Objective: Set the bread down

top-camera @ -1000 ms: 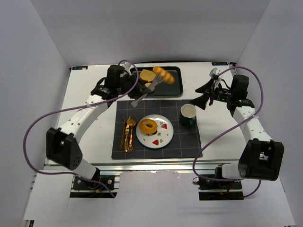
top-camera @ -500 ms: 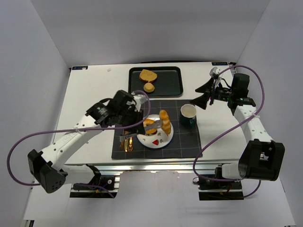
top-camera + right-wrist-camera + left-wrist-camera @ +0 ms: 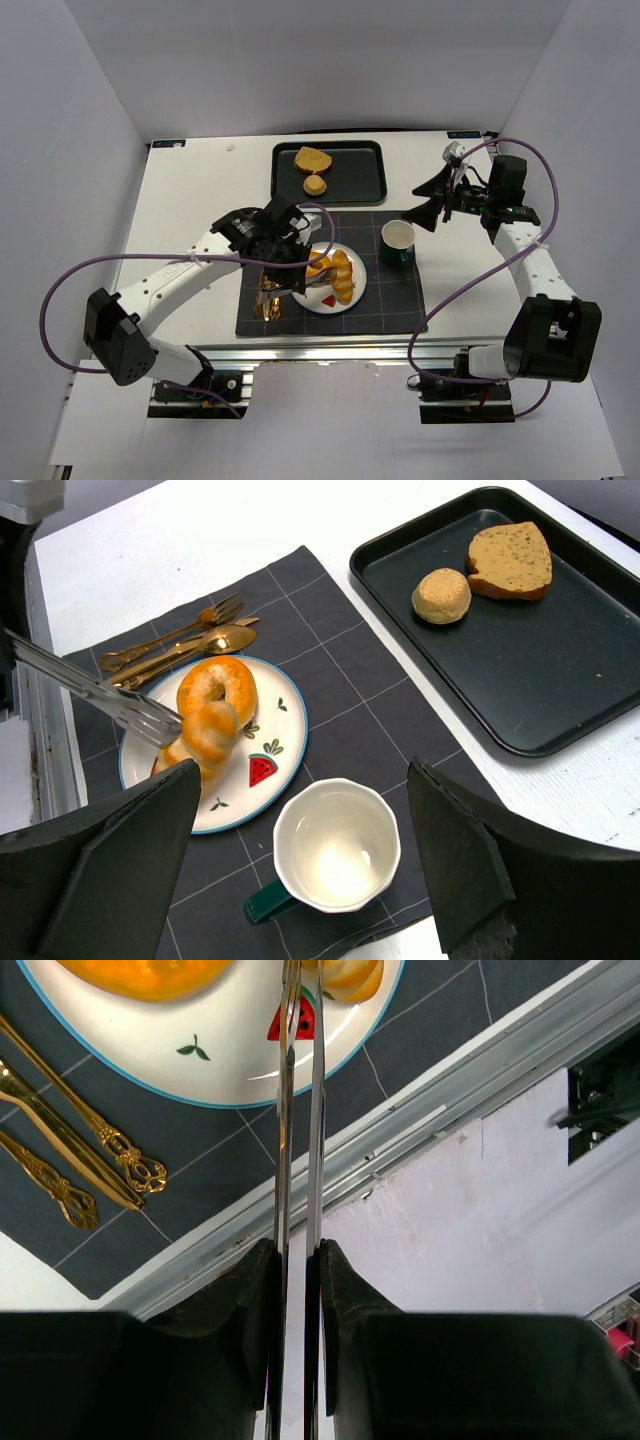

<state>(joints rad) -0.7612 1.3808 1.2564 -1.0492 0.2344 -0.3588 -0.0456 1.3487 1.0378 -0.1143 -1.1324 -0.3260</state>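
Next, my left gripper lets go of the metal tongs, now down at the white plate, on the white table point(image 3: 206, 256) next to the dark placemat, close to the gold cutlery.
My left gripper point(image 3: 283, 272) point(image 3: 298, 1250) is shut on the handles of metal tongs point(image 3: 300, 1160) point(image 3: 90, 690). The tong tips pinch a twisted bread point(image 3: 342, 275) point(image 3: 205, 730) down at the white plate point(image 3: 358, 285) point(image 3: 280, 720), right beside a bagel point(image 3: 318, 267) point(image 3: 218, 685). Whether the twisted bread rests fully on the plate I cannot tell. My right gripper point(image 3: 432, 200) point(image 3: 302, 780) hangs open and empty above the mug point(image 3: 397, 242) point(image 3: 335, 845).
A black tray point(image 3: 372, 175) point(image 3: 520, 650) at the back holds a bread slice point(image 3: 313, 159) point(image 3: 510, 560) and a small round roll point(image 3: 315, 185) point(image 3: 442, 595). Gold cutlery point(image 3: 265, 295) point(image 3: 70, 1150) lies left of the plate on the dark placemat point(image 3: 390, 295).
My left arm swung the tongs and twisted bread from above the tray forward and down onto the plate beside the bagel. The right arm stayed put.
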